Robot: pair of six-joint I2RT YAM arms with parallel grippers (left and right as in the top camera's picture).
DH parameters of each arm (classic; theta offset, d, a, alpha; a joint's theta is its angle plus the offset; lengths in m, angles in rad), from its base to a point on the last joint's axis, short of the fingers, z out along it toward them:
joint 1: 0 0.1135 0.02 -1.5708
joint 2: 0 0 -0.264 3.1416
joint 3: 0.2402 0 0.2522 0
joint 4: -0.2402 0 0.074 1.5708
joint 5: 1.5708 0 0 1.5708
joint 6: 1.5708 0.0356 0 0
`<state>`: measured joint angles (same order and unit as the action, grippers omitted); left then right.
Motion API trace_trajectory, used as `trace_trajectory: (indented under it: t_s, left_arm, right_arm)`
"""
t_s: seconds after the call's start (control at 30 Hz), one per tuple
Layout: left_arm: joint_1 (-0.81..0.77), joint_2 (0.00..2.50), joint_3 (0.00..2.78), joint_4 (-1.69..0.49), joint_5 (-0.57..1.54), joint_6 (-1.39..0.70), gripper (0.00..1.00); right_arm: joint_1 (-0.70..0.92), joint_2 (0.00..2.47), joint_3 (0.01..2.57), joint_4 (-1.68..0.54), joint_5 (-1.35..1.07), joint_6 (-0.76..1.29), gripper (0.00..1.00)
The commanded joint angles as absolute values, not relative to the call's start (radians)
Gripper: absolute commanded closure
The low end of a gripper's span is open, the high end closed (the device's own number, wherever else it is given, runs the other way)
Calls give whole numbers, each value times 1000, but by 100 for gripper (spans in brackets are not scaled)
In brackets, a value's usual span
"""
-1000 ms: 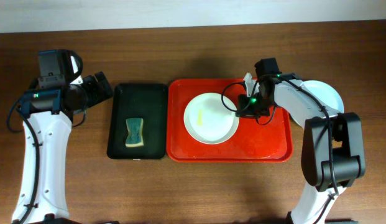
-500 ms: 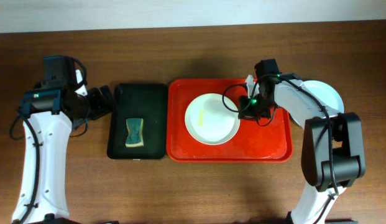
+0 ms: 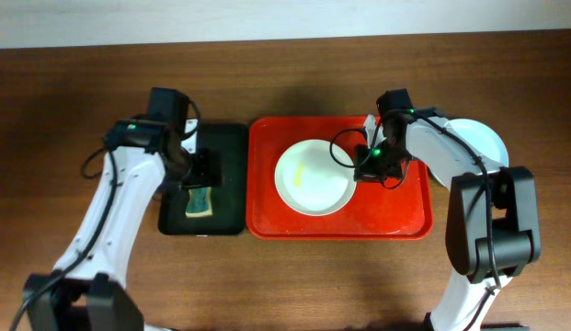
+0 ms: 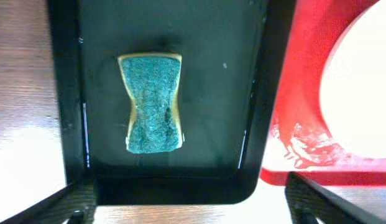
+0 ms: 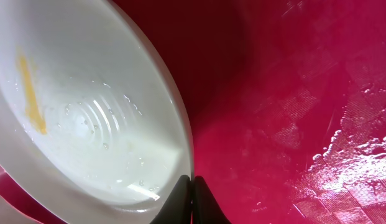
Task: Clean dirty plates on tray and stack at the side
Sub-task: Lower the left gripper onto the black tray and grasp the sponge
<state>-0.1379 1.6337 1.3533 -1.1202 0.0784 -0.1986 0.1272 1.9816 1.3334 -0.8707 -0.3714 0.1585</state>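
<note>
Next, I close my left gripper on the narrow middle (image 3: 199,201) (image 4: 153,107) of the green-and-yellow sponge that is in the black tray.
A pale plate (image 3: 313,176) with a yellow smear lies on the red tray (image 3: 395,207). My right gripper (image 3: 363,164) is shut on its right rim. The right wrist view shows the fingers (image 5: 193,190) pinched on the edge of the plate (image 5: 87,112), with the wet tray (image 5: 292,93) beside it. Another pale plate (image 3: 483,138) lies on the table right of the tray, partly hidden by the right arm. My left gripper (image 3: 199,170) is open over the black tray (image 3: 230,175), just above a green-and-yellow sponge (image 3: 200,200). In the left wrist view the fingers (image 4: 193,214) spread wide below the sponge (image 4: 154,102).
The black tray (image 4: 230,93) stands directly left of the red tray (image 4: 292,124), their rims nearly touching. The plate's edge (image 4: 360,87) shows at the right of the left wrist view. Brown wooden table (image 3: 285,276) lies all around, with a pale wall strip at the back.
My left arm has swung right from the table's left side to over the black tray and sponge. The right gripper and plate have barely moved.
</note>
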Motion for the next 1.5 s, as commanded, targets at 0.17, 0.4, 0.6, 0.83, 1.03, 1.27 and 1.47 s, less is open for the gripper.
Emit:
trace_trajectory:
  t_s: [0.17, 0.4, 0.6, 0.83, 1.03, 1.27, 1.47]
  left_arm:
    - [-148, 1672, 1336, -1105, 82, -185, 48]
    - [-148, 1672, 1240, -1012, 35, -193, 58]
    - [-142, 1697, 1187, -968, 3, -220, 62]
    - [-139, 1785, 1182, -934, -17, -220, 62]
    - [-89, 1819, 1183, -911, -30, -219, 62]
    - [-67, 1820, 1177, -906, 10, -207, 66]
    - [-67, 1820, 1177, -860, 12, -195, 73]
  right_arm:
    - [130, 1993, 1353, -868, -355, 166, 96]
    - [130, 1993, 1353, -867, -355, 166, 96]
    - [130, 1993, 1353, -867, -355, 166, 96]
    - [130, 1993, 1353, -867, -355, 166, 96]
    - [130, 1993, 1353, -860, -355, 166, 96]
    - [130, 1993, 1353, -860, -355, 166, 96]
    - [130, 1993, 1353, -857, -355, 166, 95]
